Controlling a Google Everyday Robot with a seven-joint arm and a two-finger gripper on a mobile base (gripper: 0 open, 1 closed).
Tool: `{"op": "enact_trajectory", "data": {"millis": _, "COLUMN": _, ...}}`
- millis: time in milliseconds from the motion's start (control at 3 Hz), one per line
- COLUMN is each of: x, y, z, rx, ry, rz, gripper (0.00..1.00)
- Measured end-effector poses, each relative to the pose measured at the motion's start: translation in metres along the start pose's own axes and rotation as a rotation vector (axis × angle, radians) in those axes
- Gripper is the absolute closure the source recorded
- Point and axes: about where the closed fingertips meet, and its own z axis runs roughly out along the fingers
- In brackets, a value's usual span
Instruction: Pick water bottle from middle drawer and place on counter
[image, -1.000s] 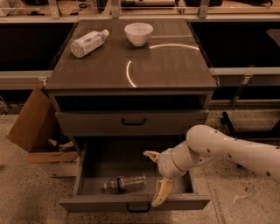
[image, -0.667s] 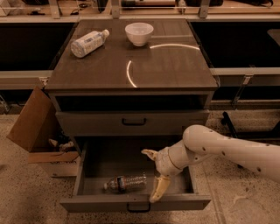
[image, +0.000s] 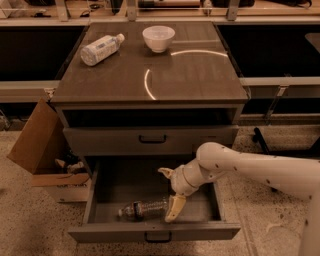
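The robot's gripper should close on the base half (image: 154, 208) of the water bottle, toward the end away from the bottle's cap.
The water bottle (image: 144, 208) lies on its side in the open middle drawer (image: 100, 192), cap pointing left, near the drawer's front wall. My gripper (image: 169, 194) reaches down into the drawer from the right on a white arm. Its fingers are open, one fingertip (image: 173, 208) right at the bottle's right end and the other (image: 165, 172) farther back. It holds nothing. The counter (image: 190, 75) tops the grey cabinet above.
On the counter lie a larger pale bottle (image: 100, 48) at the back left and a white bowl (image: 158, 38) at the back. A shut drawer (image: 152, 139) sits above the open one. An open cardboard box (image: 37, 147) stands on the floor left of the cabinet.
My gripper has moved slightly left, bringing its front finger up against the bottle's right end. The bottle has not moved.
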Motion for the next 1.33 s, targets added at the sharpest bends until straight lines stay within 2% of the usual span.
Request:
{"op": "enact_trajectory", "data": {"millis": 667, "x": 0.029, "y": -0.036, "z": 0.042, "rx": 0.010, "ry": 0.023, "rz": 0.028, "gripper": 0.00}}
{"op": "enact_trajectory", "data": {"millis": 1000, "x": 0.037, "y": -0.046, "z": 0.061, "rx": 0.012, "ry": 0.027, "rz": 0.010, "gripper": 0.00}}
{"op": "enact_trajectory", "data": {"millis": 1333, "x": 0.039, "y": -0.047, "z": 0.078, "rx": 0.029, "ry": 0.034, "rz": -0.035, "gripper": 0.00}}
